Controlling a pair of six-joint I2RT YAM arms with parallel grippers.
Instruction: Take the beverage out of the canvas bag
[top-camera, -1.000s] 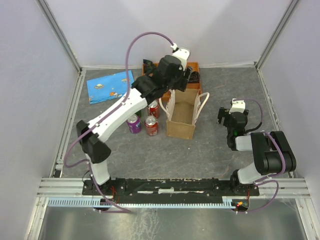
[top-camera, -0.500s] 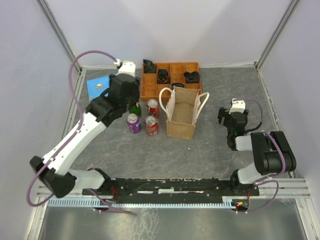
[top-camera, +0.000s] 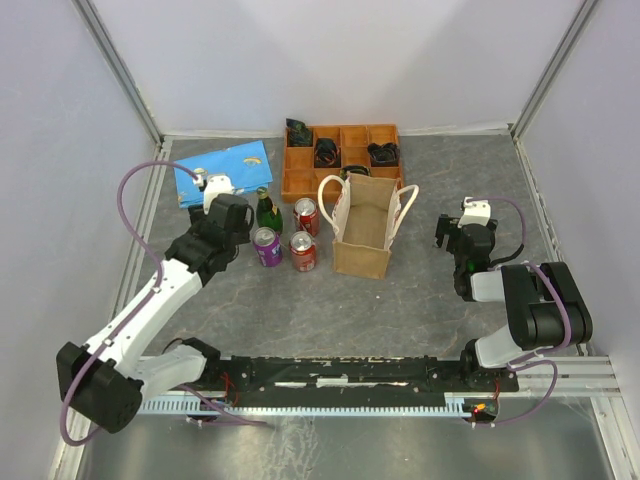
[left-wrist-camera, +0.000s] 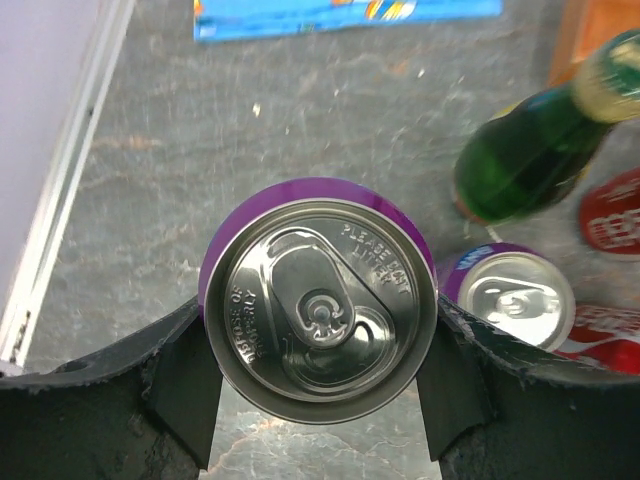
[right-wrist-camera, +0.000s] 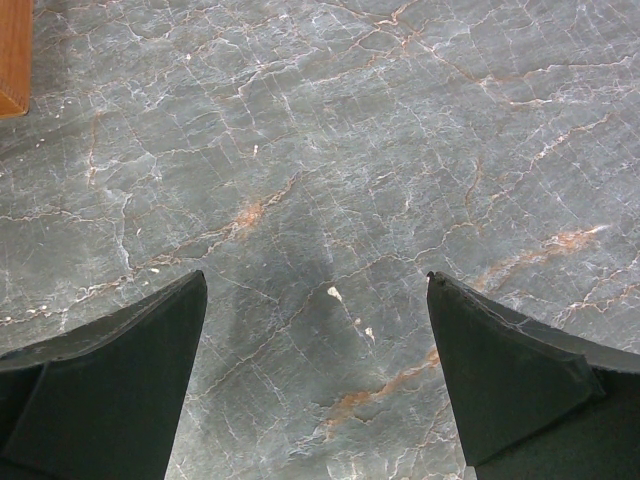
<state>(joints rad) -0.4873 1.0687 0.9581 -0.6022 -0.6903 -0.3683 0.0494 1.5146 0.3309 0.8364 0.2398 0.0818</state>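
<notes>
My left gripper has its purple can. It will let go of that can on the table (top-camera: 253, 253) close beside the second purple can, near the green bottle.
The tan canvas bag (top-camera: 362, 228) stands upright and open at the table's middle, with cream handles. My left gripper (left-wrist-camera: 318, 325) is shut on a purple beverage can (left-wrist-camera: 318, 300), seen from above with its silver lid. In the top view the left gripper (top-camera: 226, 220) is left of the bag, beside a green bottle (top-camera: 266, 210), and hides the held can. A second purple can (top-camera: 267, 247) and two red cans (top-camera: 303, 252) stand between the gripper and the bag. My right gripper (right-wrist-camera: 315, 300) is open and empty above bare table, right of the bag (top-camera: 458, 240).
An orange compartment tray (top-camera: 340, 150) with dark items sits behind the bag. A blue book (top-camera: 222, 172) lies at the back left. The green bottle (left-wrist-camera: 530, 150) and the second purple can (left-wrist-camera: 510, 297) stand close to the right of the held can. Walls enclose the table.
My left arm has swung from above the bag and tray to the left and come down beside the green bottle. The right arm has not moved.
</notes>
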